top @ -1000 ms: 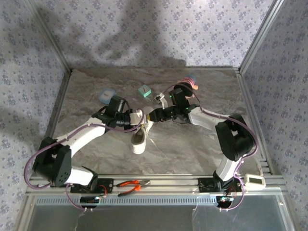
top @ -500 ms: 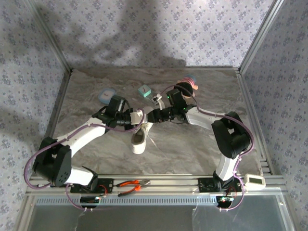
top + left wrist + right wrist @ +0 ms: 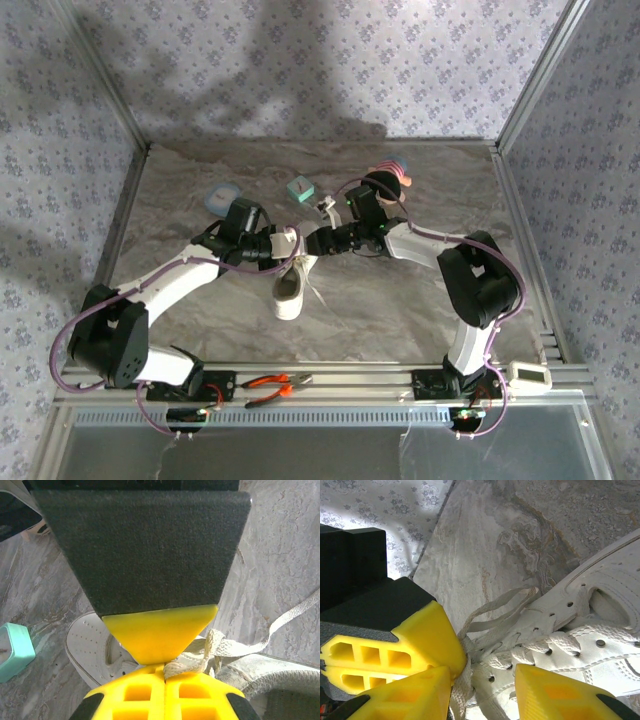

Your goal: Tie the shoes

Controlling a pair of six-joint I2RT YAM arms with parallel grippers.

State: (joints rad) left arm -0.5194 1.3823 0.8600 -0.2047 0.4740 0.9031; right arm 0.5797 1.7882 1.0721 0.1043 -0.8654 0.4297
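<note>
The lace in the tip of the left gripper runs past the right gripper's open fingers, so next the right gripper closes by the top eyelets [image 3: 490, 679] before the left gripper opens.
The shoe [image 3: 290, 288], a white low-top sneaker, lies mid-table with its heel toward the near edge. My left gripper [image 3: 291, 243] hangs over its far end, shut on a white lace [image 3: 186, 666] that is pinched between the yellow fingertips, while a loose strand [image 3: 292, 616] trails off to the right. My right gripper [image 3: 318, 240] faces it from the right, open. Its fingers [image 3: 555, 695] straddle the laced eyelets [image 3: 540, 647]. A lace [image 3: 461, 687] runs down past its left finger, right beside the left gripper's yellow tip [image 3: 427, 635].
A teal box [image 3: 299, 188] and a blue round object [image 3: 222, 197] sit behind the shoe. A dark round object with a pink and blue rim [image 3: 393, 172] lies behind the right wrist. Red-handled pliers [image 3: 272, 384] rest on the near rail.
The right arm has shifted slightly left, bringing its gripper closer to the left one over the shoe. The left arm and shoe have stayed put.
</note>
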